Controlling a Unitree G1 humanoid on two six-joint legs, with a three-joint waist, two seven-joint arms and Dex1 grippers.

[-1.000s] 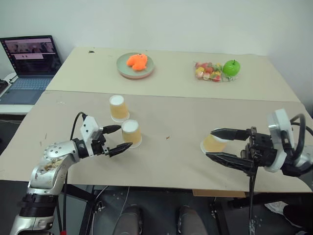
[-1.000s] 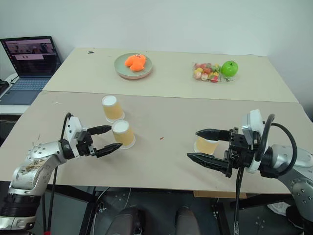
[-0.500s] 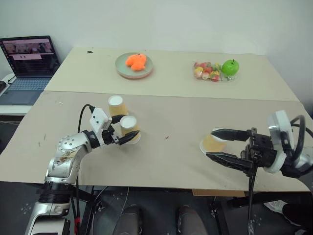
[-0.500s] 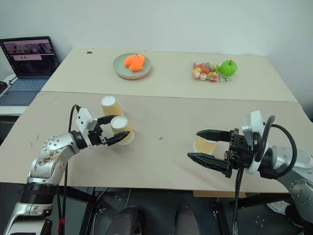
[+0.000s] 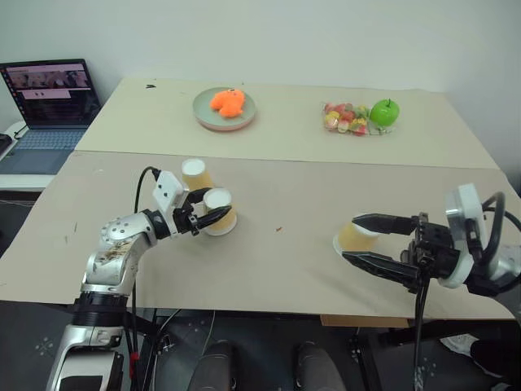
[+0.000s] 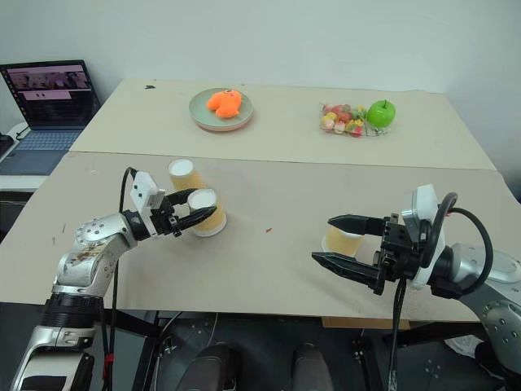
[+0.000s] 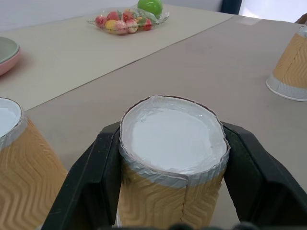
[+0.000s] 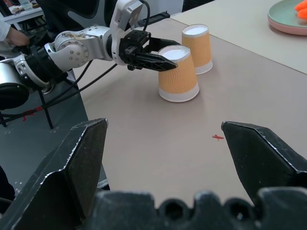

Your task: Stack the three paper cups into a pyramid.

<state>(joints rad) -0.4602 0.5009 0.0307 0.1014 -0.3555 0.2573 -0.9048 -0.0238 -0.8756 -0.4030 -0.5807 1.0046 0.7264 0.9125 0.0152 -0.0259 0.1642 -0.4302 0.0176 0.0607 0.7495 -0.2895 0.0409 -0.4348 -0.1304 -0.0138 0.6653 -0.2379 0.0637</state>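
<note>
The paper cup in my left gripper, now upside down on the near table, will be released on the bare tabletop (image 5: 295,232) (image 7: 259,128), beside the cup that stands well below my right gripper.
Three tan paper cups stand upside down on the near table. My left gripper (image 5: 216,208) is shut on the nearer left cup (image 5: 218,199); in the left wrist view its black fingers (image 7: 91,182) press both sides of that cup (image 7: 172,139). The second cup (image 5: 195,173) stands just behind it, apart from it. The third cup (image 5: 352,237) sits to the right, near the front edge. My right gripper (image 5: 350,238) is open and level, with its fingertips on either side of that cup in the head view. In the right wrist view nothing lies between its fingers (image 8: 268,153).
On the far table are a green plate (image 5: 205,114) with an orange toy (image 5: 227,101), a bag of small toy fruits (image 5: 344,118) and a green apple (image 5: 385,112). A laptop (image 5: 50,98) stands open at the far left. Bare tabletop lies between the left cups and the right cup.
My left gripper reached forward to the nearer left cup and closed its fingers on it. The right gripper and the other two cups have stayed put.
</note>
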